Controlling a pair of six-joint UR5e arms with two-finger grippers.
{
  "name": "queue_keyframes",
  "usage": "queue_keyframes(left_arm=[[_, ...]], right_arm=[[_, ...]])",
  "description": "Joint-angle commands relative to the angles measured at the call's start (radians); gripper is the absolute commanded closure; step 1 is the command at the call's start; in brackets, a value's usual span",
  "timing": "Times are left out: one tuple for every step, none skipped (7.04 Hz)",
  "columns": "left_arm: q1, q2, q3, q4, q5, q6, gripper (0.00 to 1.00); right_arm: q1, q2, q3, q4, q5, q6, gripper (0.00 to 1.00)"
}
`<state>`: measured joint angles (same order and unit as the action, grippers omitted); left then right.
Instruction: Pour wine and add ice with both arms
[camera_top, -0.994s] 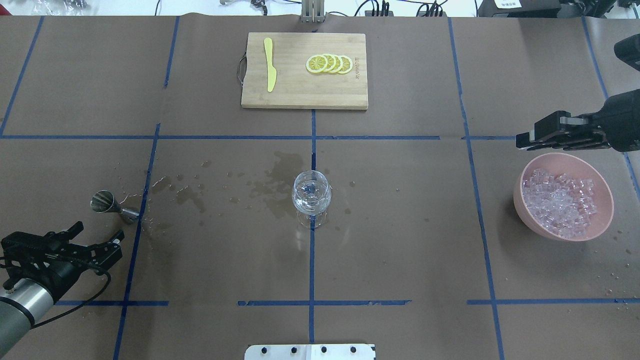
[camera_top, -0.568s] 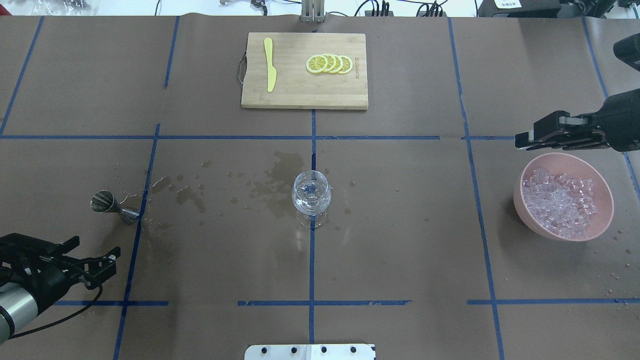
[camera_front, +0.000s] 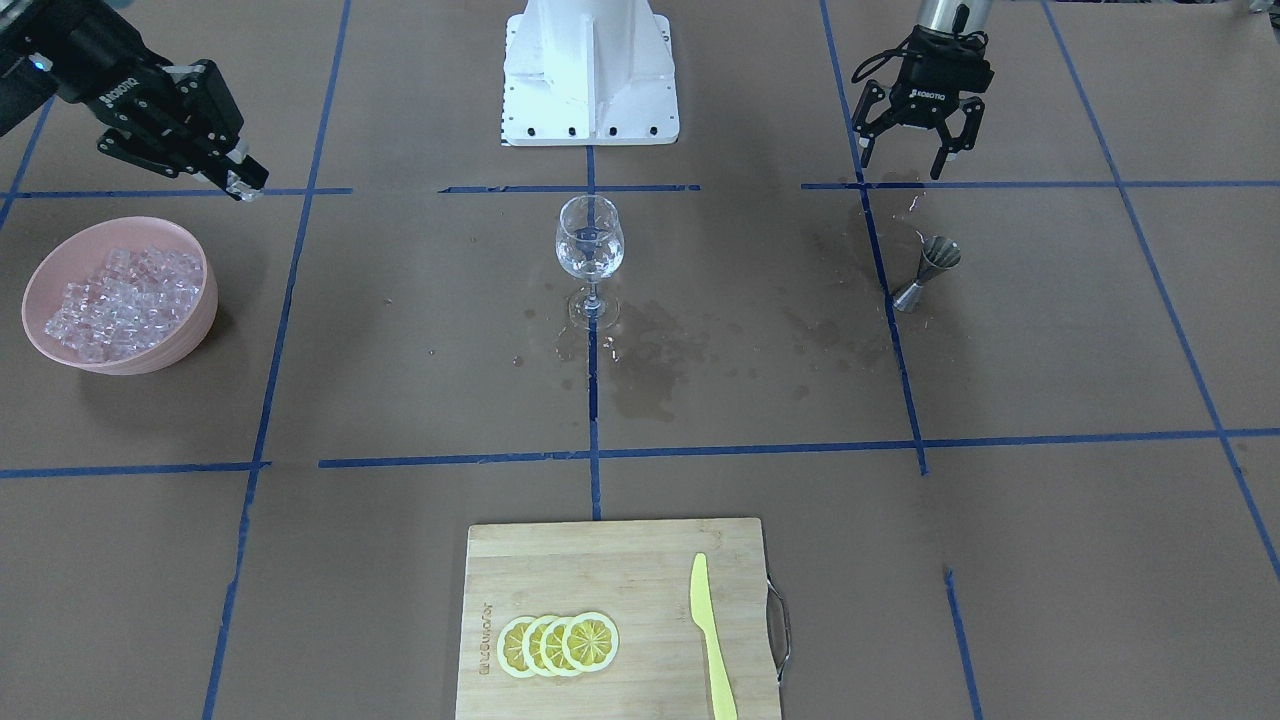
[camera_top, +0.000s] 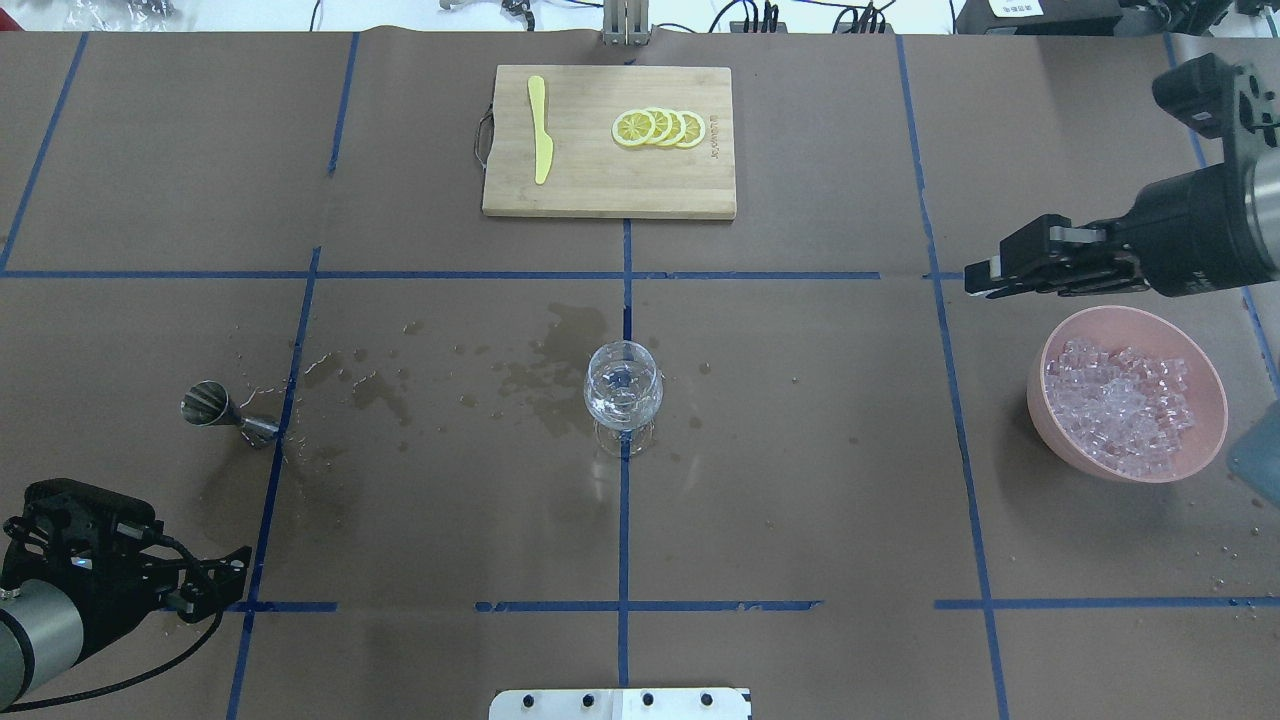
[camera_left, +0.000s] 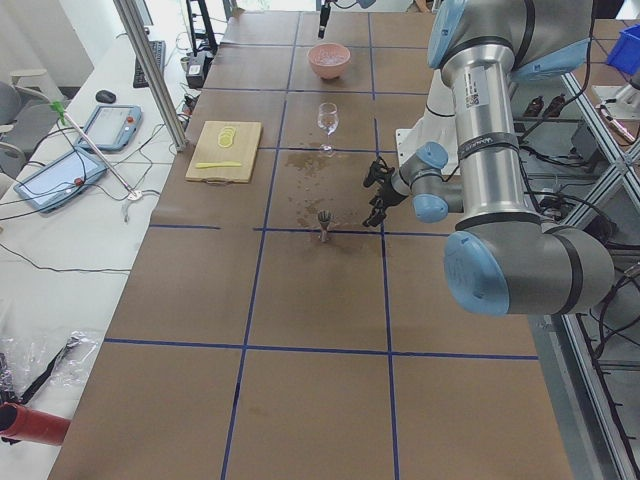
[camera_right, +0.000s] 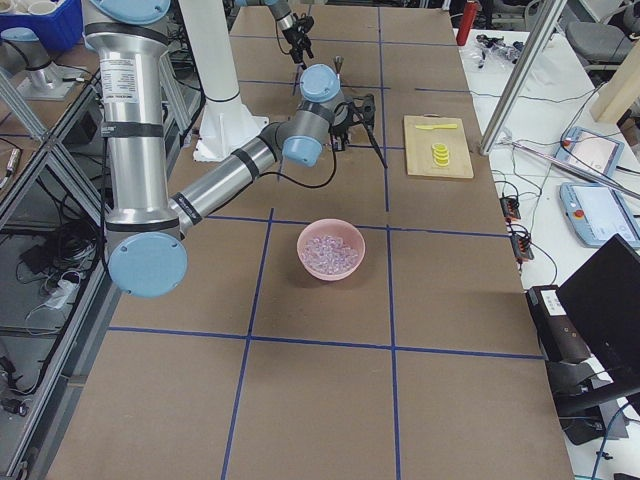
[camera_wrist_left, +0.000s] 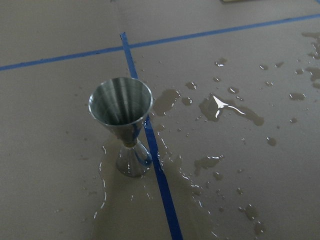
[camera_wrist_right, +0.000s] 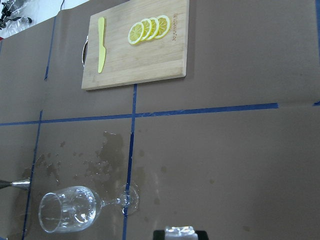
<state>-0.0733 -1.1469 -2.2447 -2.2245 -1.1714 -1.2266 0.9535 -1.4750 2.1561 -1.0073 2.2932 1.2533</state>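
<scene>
My right gripper needs to release the ice cube inside the wine glass (camera_front: 589, 238) (camera_wrist_right: 71, 209), through the glass's open rim.
The wine glass (camera_top: 622, 385) stands upright at the table's middle, also in the front view (camera_front: 590, 240) and the right wrist view (camera_wrist_right: 70, 210). The ice (camera_top: 1120, 400) fills a pink bowl (camera_top: 1037, 410) at the right. My right gripper (camera_top: 978, 282) hovers just beyond the bowl's far-left rim, shut on a small clear ice cube (camera_wrist_right: 180, 231) at its tips. My left gripper (camera_front: 902, 166) is open and empty, near the robot base, back from the steel jigger (camera_top: 205, 403). The jigger (camera_wrist_left: 122, 107) stands upright and looks empty.
A bamboo cutting board (camera_top: 600, 190) at the far side holds lemon slices (camera_top: 660, 128) and a yellow knife (camera_top: 540, 130). Wet patches (camera_top: 560, 350) spread on the brown paper from the jigger to the glass. The white pedestal base (camera_front: 590, 70) is behind the glass.
My left gripper has drawn back from the jigger toward the table's near edge. My right gripper has moved left, away from the bowl's far rim toward the middle.
</scene>
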Motion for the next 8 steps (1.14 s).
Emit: queue_keyframes(left_arm=[[-0.016,0.012,-0.039,0.028,-0.083,0.003,0.00],[-0.025,0.015,-0.055,0.029,-0.105,0.009,0.00],[-0.066,0.016,-0.061,0.035,-0.182,0.015,0.00],[-0.112,0.016,-0.084,0.078,-0.253,0.053,0.00],[-0.181,0.015,-0.131,0.147,-0.324,0.126,0.00],[-0.241,0.004,-0.171,0.213,-0.411,0.174,0.00],[-0.323,-0.001,-0.194,0.251,-0.485,0.259,0.00],[-0.386,-0.004,-0.199,0.261,-0.532,0.304,0.00]], right_arm=[[-0.091,0.133,-0.010,-0.095,-0.067,0.029,1.00],[-0.140,0.233,-0.010,-0.219,-0.124,0.031,1.00],[-0.191,0.292,-0.012,-0.281,-0.177,0.041,1.00],[-0.231,0.312,-0.013,-0.292,-0.225,0.061,1.00],[-0.272,0.346,-0.033,-0.294,-0.273,0.072,1.00],[-0.304,0.381,-0.057,-0.295,-0.312,0.087,1.00],[-0.324,0.404,-0.076,-0.295,-0.336,0.089,1.00],[-0.347,0.421,-0.090,-0.297,-0.357,0.090,1.00]])
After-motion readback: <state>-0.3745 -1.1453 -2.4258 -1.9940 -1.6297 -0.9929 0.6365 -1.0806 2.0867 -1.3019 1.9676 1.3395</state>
